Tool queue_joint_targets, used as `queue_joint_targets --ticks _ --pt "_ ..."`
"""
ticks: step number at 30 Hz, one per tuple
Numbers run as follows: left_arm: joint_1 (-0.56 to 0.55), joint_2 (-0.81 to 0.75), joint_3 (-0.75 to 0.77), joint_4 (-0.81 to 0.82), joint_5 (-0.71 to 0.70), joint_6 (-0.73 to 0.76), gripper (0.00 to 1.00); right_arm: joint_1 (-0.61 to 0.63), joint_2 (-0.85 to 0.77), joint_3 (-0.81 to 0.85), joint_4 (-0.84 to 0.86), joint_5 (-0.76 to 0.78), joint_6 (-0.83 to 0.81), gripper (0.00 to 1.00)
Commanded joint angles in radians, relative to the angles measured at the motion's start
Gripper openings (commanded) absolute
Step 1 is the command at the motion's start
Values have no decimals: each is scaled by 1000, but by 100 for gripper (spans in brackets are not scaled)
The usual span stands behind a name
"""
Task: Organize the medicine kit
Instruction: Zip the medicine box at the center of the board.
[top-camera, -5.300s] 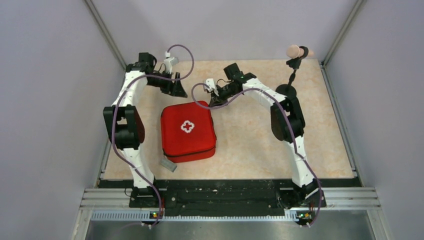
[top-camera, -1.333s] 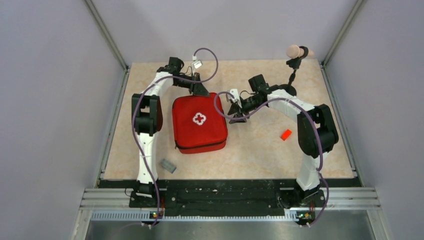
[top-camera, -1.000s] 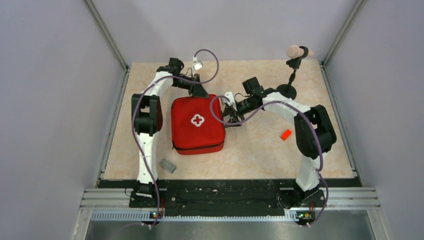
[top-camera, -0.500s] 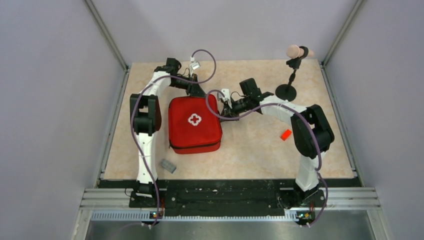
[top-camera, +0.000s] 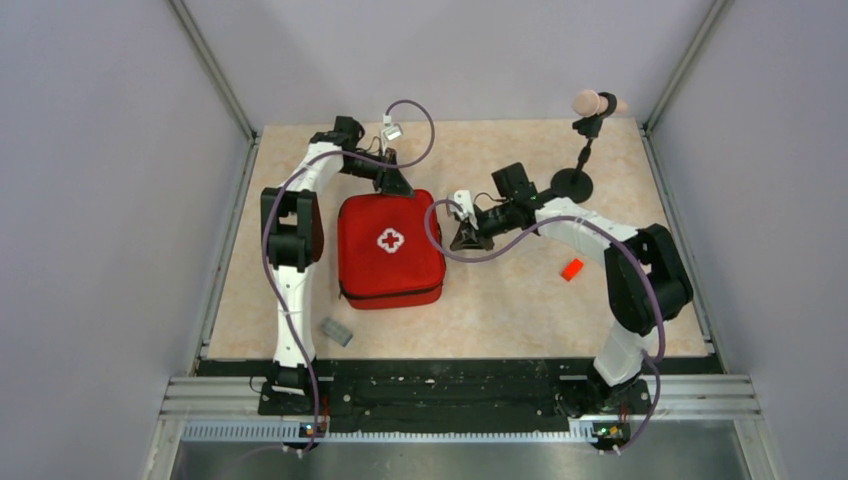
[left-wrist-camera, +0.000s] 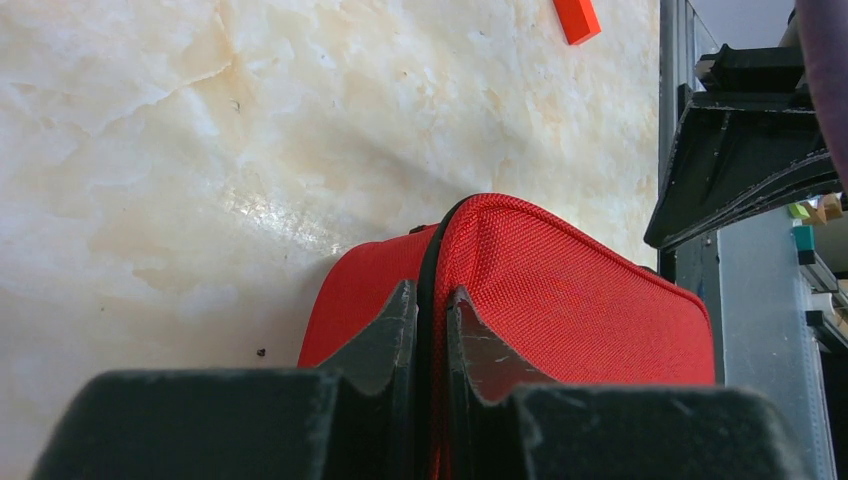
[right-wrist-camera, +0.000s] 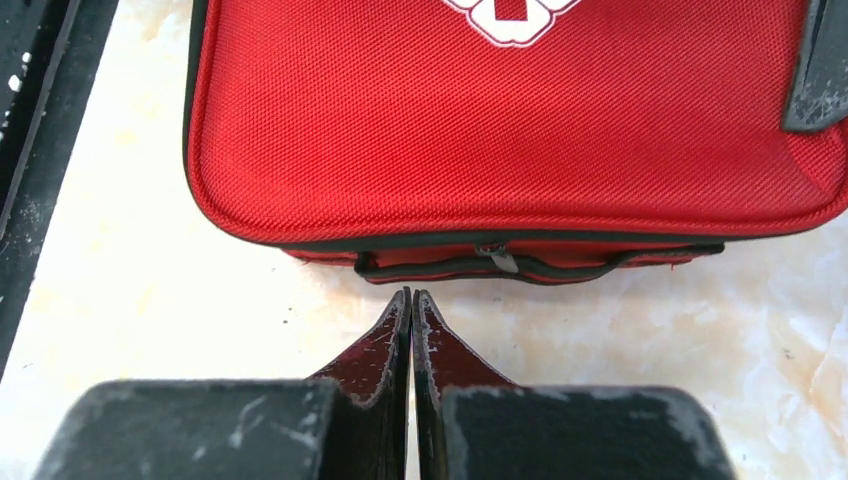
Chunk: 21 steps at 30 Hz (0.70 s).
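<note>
The robot's right gripper is shut short of the kit's black strap, so it should open, move in and grip the zipper pull (right-wrist-camera: 503, 260) before it draws the zipper.
The red medicine kit (top-camera: 390, 252) lies closed on the table, its white cross facing up. My left gripper (top-camera: 397, 188) is at its far edge. In the left wrist view that gripper (left-wrist-camera: 430, 300) is shut on the black zipper edging of the kit (left-wrist-camera: 580, 300). My right gripper (top-camera: 461, 240) sits just off the kit's right side. In the right wrist view that gripper (right-wrist-camera: 411, 296) is shut with nothing in it, a short gap from the kit's (right-wrist-camera: 500, 130) side wall, where a black strap and a zipper pull (right-wrist-camera: 497, 258) show.
A small orange-red block (top-camera: 571, 269) lies in front of the right arm's forearm, also seen in the left wrist view. A grey block (top-camera: 337, 331) lies near the front edge. A stand with a pink ball top (top-camera: 588, 102) stands at the back right.
My right gripper has closed on nothing and drawn back to the right, off the kit's side. The kit has slid slightly to the right, and the left gripper has closed on its far edge.
</note>
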Motion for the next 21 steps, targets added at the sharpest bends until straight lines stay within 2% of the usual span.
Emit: queue_joint_targets --ticks 1,3,4,5,8,10,14,21 --pt "11 -74 54 -4 10 24 0 -19 -45 -23 -33 -34 -39 0" --pt "11 -74 52 -7 14 24 0 -19 -32 -20 -16 -29 -10 0" --pt "10 -74 52 -8 17 23 0 -19 -27 -22 6 -28 6 8" --pt "9 -76 52 -11 19 23 0 -19 -20 -30 45 -24 37 20" --pt "9 -80 52 -18 28 29 0 -24 10 -39 160 -24 140 37" --pt "8 -85 52 -31 32 40 0 -26 35 -27 186 -41 156 43" --pt "2 -94 48 -63 36 75 0 -23 99 27 189 -99 156 48" --pt "-3 -107 38 -69 35 85 0 -7 185 125 172 -136 165 48"
